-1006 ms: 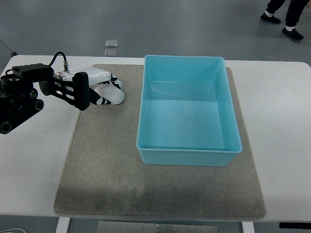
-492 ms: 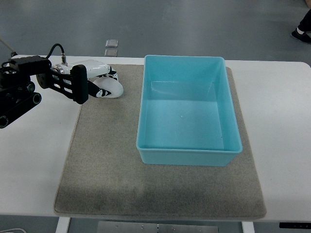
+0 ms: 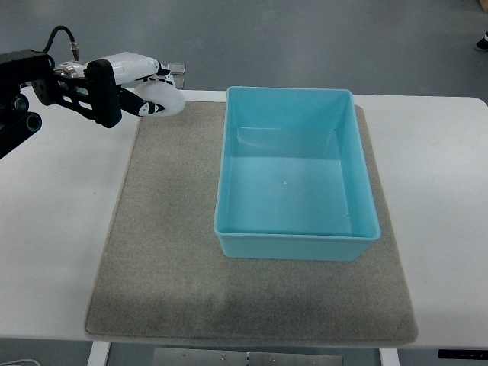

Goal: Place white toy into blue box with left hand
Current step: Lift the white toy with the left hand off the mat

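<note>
Next, I let go of the white toy with my left gripper near the middle of the blue box's bottom (image 3: 278, 166).
My left hand (image 3: 122, 90) comes in from the upper left and is shut on the white toy (image 3: 149, 88), a rounded, plain white piece with two small knobs. It holds the toy in the air above the far left corner of the grey mat (image 3: 168, 252). The blue box (image 3: 293, 171) stands open and empty on the mat, to the right of the hand and the toy. The right hand is out of view.
The mat lies on a white table (image 3: 53, 252). A small grey floor plate (image 3: 177, 69) shows beyond the table's far edge. A person's shoe (image 3: 483, 42) is at the far right edge of the floor.
My left hand has lifted the white toy off the mat and carried it up and away, toward the table's far edge. The person at the top right has walked almost out of view.
</note>
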